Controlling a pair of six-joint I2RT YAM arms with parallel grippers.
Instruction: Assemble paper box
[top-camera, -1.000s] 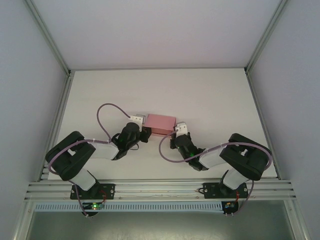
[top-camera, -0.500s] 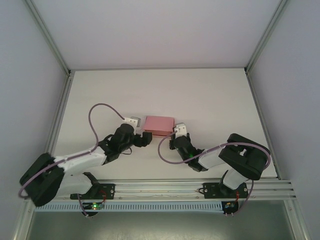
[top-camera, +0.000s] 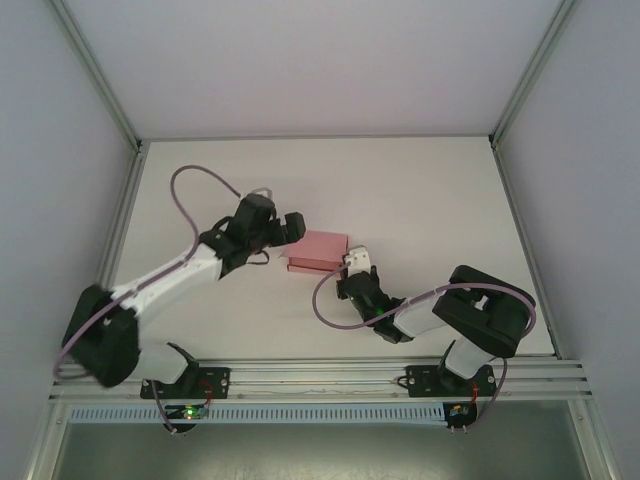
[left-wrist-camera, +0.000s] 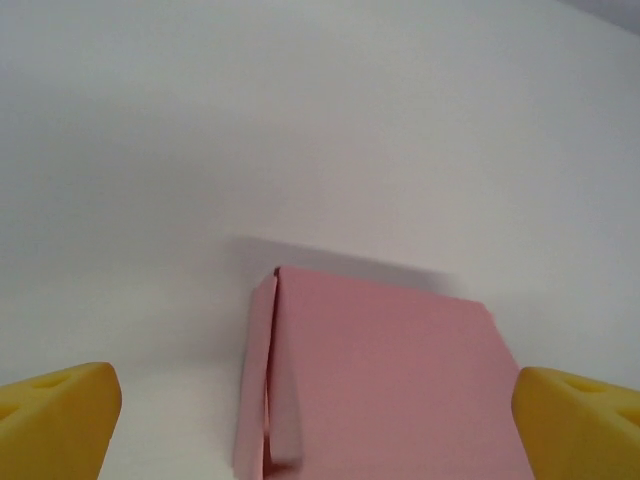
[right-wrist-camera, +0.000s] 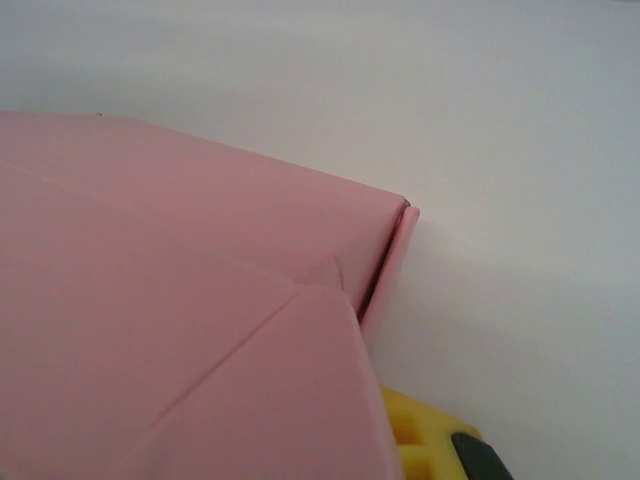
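Observation:
The creased flap at the paper box's near corner is held in my right gripper, so it should open, back away and then grip across the box's whole end (right-wrist-camera: 388, 262).
The paper box (top-camera: 320, 248) is a small flat pink rectangle in the middle of the white table. In the right wrist view the paper box (right-wrist-camera: 180, 330) comes close, and a creased flap runs down beside my yellow fingertip (right-wrist-camera: 425, 435). My right gripper (top-camera: 353, 263) is shut on the box's right end. My left gripper (top-camera: 289, 230) hovers well above the box's left end, open. In the left wrist view the left gripper (left-wrist-camera: 320, 440) has its yellow pads at the frame's two lower corners. The paper box (left-wrist-camera: 390, 380) lies ahead between them, untouched, with a loose side flap on its left.
The white table (top-camera: 420, 190) is enclosed by grey walls and metal corner posts (top-camera: 520, 90). An aluminium rail (top-camera: 320, 378) runs along the near edge by the arm bases. A purple cable (top-camera: 190, 185) loops over the left arm.
My left gripper has opened and let go of the box's left end, and its arm has stretched out and swung further up the table. The right gripper and the box have barely moved.

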